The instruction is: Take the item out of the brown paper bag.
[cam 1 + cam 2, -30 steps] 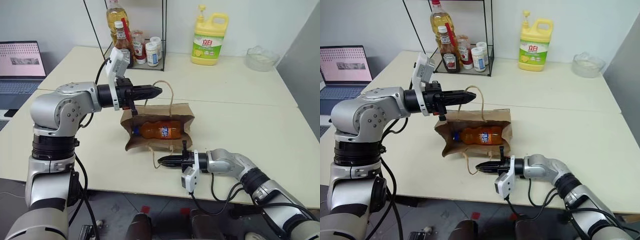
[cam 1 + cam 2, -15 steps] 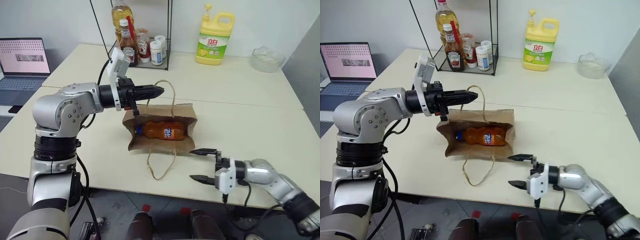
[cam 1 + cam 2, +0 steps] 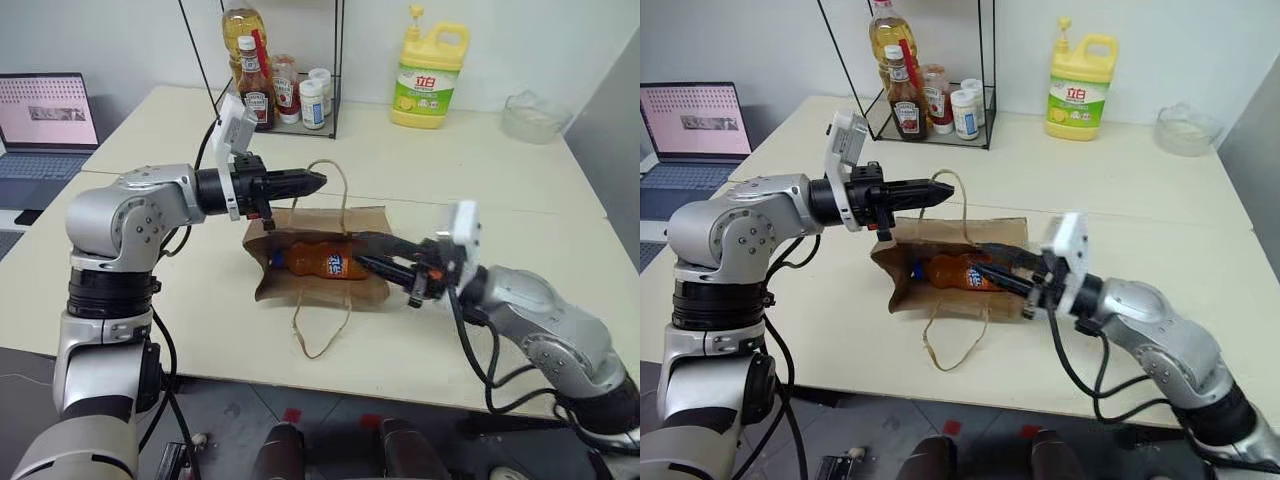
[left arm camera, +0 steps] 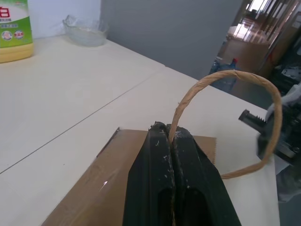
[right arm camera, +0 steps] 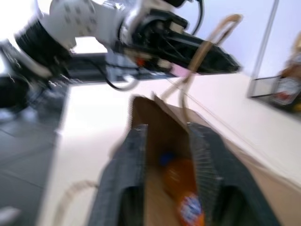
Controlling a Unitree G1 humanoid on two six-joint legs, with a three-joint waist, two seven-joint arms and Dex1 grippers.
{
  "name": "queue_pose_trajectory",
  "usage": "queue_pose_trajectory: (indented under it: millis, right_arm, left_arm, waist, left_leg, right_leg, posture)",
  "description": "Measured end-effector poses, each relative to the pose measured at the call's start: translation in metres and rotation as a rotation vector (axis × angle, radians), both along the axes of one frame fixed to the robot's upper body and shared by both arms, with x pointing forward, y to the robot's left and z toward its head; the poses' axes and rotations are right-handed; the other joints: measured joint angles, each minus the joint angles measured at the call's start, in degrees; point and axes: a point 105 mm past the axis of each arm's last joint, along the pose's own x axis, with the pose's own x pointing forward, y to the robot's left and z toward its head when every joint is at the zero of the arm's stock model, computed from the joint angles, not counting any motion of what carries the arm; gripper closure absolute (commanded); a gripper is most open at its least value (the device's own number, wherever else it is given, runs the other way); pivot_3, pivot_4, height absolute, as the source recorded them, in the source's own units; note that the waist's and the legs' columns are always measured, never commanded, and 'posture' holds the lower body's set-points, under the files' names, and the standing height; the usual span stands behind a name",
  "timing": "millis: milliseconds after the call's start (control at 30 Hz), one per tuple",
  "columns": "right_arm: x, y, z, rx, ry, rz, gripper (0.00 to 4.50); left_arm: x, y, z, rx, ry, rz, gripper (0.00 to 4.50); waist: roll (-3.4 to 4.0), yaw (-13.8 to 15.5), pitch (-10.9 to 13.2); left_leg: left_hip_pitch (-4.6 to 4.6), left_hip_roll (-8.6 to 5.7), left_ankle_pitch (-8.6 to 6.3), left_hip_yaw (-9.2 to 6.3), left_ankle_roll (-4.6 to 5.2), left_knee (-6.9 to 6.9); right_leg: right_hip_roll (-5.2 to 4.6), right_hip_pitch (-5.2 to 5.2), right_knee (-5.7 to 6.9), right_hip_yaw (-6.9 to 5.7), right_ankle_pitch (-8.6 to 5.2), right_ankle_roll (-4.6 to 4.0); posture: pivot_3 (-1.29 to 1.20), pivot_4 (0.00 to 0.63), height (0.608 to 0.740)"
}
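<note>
My right gripper is almost level over the opening of the bag. Next, I tip it down, open it and take the bottle from above around its label (image 3: 336,264).
The brown paper bag (image 3: 330,222) lies on the table with its mouth held open. My left gripper (image 3: 312,181) is shut on the bag's upper loop handle (image 4: 235,75) and holds it up. The other handle (image 3: 322,330) lies loose on the table towards the front edge. Inside the bag lies the item (image 3: 318,262), an orange soda bottle with a blue cap, on its side. My right gripper (image 3: 358,250) reaches over the bag's mouth from the right. It is open, both fingers well above the bottle. They do not touch the bottle (image 5: 183,188).
At the back of the table stands a wire rack (image 3: 275,80) with sauce bottles and jars. A yellow detergent jug (image 3: 425,75) and a glass bowl (image 3: 530,115) stand at the back right. A laptop (image 3: 45,115) sits at the far left.
My right gripper rose from the table's front edge, rolled over and came in to the bag's mouth, its fingers narrower than half a second ago. The left gripper kept still with the handle.
</note>
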Motion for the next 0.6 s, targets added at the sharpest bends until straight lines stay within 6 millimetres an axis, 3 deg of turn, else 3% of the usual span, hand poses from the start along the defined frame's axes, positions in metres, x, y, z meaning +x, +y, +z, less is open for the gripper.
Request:
queue_pose_trajectory:
  millis: [33, 133, 300, 467, 600]
  right_arm:
    - [-0.003, 0.009, -0.001, 0.007, 0.050, 0.047, 4.46]
    - [-0.006, 0.027, -0.009, 0.002, 0.130, 0.129, 4.46]
    - [0.008, 0.049, -0.019, 0.030, 0.226, 0.165, 4.46]
    - [0.028, 0.065, -0.026, 0.013, 0.196, 0.120, 4.46]
    - [0.048, 0.057, -0.051, -0.199, 0.022, -0.029, 4.46]
  left_arm:
    - [0.001, 0.000, 0.000, 0.001, 0.001, 0.003, 4.50]
    - [0.001, -0.001, 0.004, 0.006, -0.014, 0.000, 4.50]
    - [0.000, -0.002, 0.005, 0.011, -0.020, -0.010, 4.50]
    - [-0.001, -0.003, 0.006, 0.014, -0.026, -0.014, 4.50]
    - [-0.001, -0.003, 0.006, 0.015, -0.026, -0.013, 4.50]
  waist:
    - [0.00, 0.0, 0.0]
    - [0.02, 0.1, 0.0]
    - [0.05, 0.0, 0.0]
    - [0.05, -0.2, 0.0]
    - [0.06, -0.1, 0.0]
  left_leg:
    - [-0.03, 0.00, 0.00, -0.01, 0.00, -0.01]
    - [-0.07, 0.00, 0.00, -0.02, -0.01, -0.04]
    - [-0.03, 0.00, 0.00, 0.00, 0.00, -0.03]
    - [-0.05, 0.02, 0.01, 0.04, -0.01, -0.04]
    - [-0.06, 0.01, 0.01, 0.07, -0.02, -0.03]
  right_leg:
    - [0.00, -0.02, 0.00, -0.03, 0.00, 0.00]
    - [-0.01, -0.03, -0.12, -0.07, 0.00, 0.00]
    - [0.00, -0.08, -0.01, -0.06, 0.00, 0.00]
    - [0.01, -0.28, 0.25, -0.07, -0.01, 0.00]
    - [-0.01, -0.30, 0.24, -0.06, -0.01, 0.00]
  posture:
    - [0.00, 0.150, 0.740]
    - [0.00, 0.150, 0.740]
    - [0.00, 0.150, 0.740]
    - [0.00, 0.150, 0.740]
    - [0.00, 0.150, 0.740]
